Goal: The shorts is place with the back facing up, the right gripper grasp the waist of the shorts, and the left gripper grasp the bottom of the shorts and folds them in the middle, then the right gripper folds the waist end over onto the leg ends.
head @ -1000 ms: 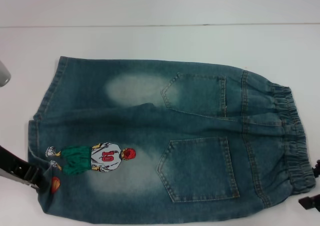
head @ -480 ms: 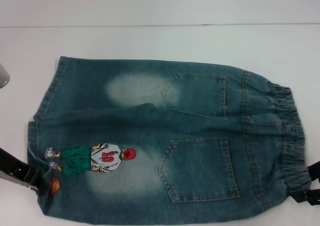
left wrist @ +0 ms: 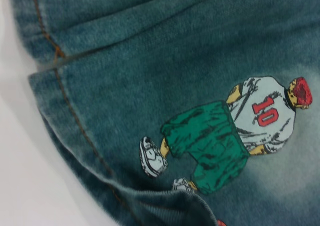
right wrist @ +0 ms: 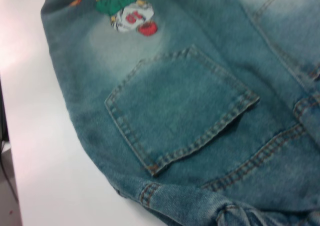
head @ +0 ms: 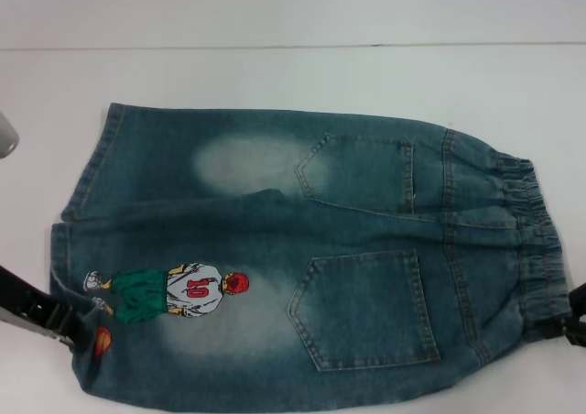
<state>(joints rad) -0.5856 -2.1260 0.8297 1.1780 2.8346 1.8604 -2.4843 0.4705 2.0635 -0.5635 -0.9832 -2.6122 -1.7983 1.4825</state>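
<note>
Next, I release the waist's near corner a little above the white table (head: pixel 537 94) with my right gripper, just behind the waist's far corner.
The blue denim shorts (head: pixel 302 258) lie flat on the white table with both back pockets up. The ruffled waist (head: pixel 531 240) is at the right and the leg ends (head: pixel 82 185) are at the left. My left gripper (head: pixel 66 321) is at the near left corner, shut on the near leg hem beside the embroidered number 10 player (head: pixel 174 290). In the left wrist view the hem (left wrist: pixel 75 121) puckers up near that player (left wrist: pixel 235 131). My right gripper (head: pixel 572 315) is at the near right edge, closing on the waist's near corner. The right wrist view shows bunched waist cloth (right wrist: pixel 235 213) below a back pocket (right wrist: pixel 180 106).
The white table (head: pixel 275 75) extends behind the shorts to a seam line at the back. A pale rounded object (head: pixel 5 135) sits at the far left edge. The table's near edge (right wrist: pixel 7 151) shows in the right wrist view.
My right gripper moved in from the lower right and its fingers drew together on the waist's near corner, pulling that corner in slightly. The left gripper and leg ends stayed put.
</note>
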